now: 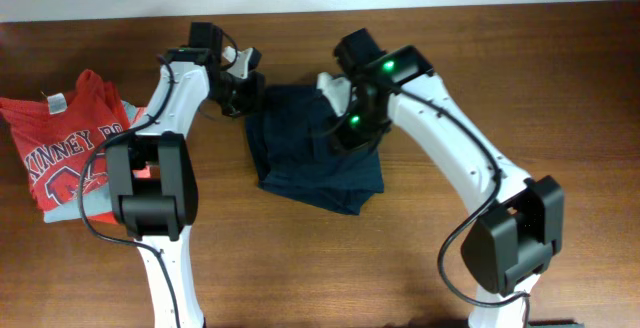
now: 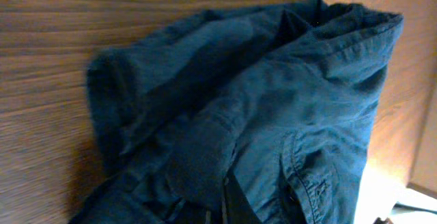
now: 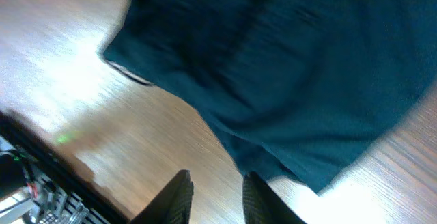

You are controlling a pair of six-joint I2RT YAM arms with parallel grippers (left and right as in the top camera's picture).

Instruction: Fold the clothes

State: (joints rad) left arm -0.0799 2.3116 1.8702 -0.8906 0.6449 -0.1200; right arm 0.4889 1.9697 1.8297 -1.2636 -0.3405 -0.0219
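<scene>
My left gripper grips a bunched fold inside the navy shirt's border, so next I open it, back off and grab the shirt by its outer edge (image 2: 104,111).
A dark navy shirt (image 1: 315,153) lies crumpled in the middle of the wooden table. My left gripper (image 1: 240,86) is at the shirt's far left corner. In the left wrist view the shirt (image 2: 273,108) fills only part of the frame, with bare wood at the left and top, and bunches around my dark finger (image 2: 232,207), which looks shut on the cloth. My right gripper (image 1: 352,120) hovers over the shirt's far right part. In the blurred right wrist view its fingers (image 3: 218,200) are apart and empty over bare wood, with the shirt's edge (image 3: 287,80) just beyond them.
A folded red printed shirt (image 1: 65,138) lies on a grey garment (image 1: 95,203) at the table's left side. The left arm's base (image 1: 150,183) stands beside that pile, and the right arm's base (image 1: 515,233) at the front right.
</scene>
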